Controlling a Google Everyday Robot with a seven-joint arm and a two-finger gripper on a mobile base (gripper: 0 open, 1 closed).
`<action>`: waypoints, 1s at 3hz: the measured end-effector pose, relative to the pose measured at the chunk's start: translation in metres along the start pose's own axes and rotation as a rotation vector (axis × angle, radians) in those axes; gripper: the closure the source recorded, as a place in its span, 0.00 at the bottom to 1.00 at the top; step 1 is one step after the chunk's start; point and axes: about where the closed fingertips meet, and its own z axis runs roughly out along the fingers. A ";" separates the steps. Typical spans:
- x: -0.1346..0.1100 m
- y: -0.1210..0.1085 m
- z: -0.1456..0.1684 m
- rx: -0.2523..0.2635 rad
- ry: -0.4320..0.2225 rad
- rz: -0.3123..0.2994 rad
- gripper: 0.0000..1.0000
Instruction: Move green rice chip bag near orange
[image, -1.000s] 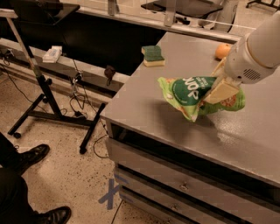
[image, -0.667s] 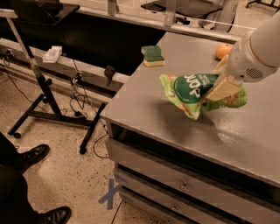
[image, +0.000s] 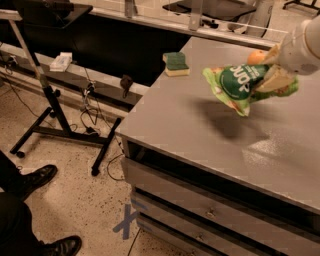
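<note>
I need to release the green rice chip bag on the grey table (image: 266, 73) just in front of the orange.
The green rice chip bag (image: 239, 86) is a crinkly light-green pouch with a dark-green circle. It hangs in the air above the grey table (image: 200, 130), casting a shadow below it. My gripper (image: 272, 81) is shut on the bag's right part, at the right edge of the view, with the white arm above it. The orange (image: 257, 56) is small and round, resting on the table just behind the bag, partly hidden by the bag and the arm.
A green-and-yellow sponge (image: 177, 64) lies at the table's far left corner. Drawers (image: 210, 215) run under the table front. On the floor left stand a black stand (image: 50, 100), cables, and a person's shoes (image: 30, 180).
The bag and my gripper have risen and moved back, toward the orange. The bag now hangs higher above the table than before.
</note>
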 end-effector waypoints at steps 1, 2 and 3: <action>0.028 -0.043 0.017 0.040 0.012 -0.088 1.00; 0.054 -0.073 0.048 0.018 0.025 -0.158 1.00; 0.075 -0.085 0.072 -0.044 0.040 -0.212 1.00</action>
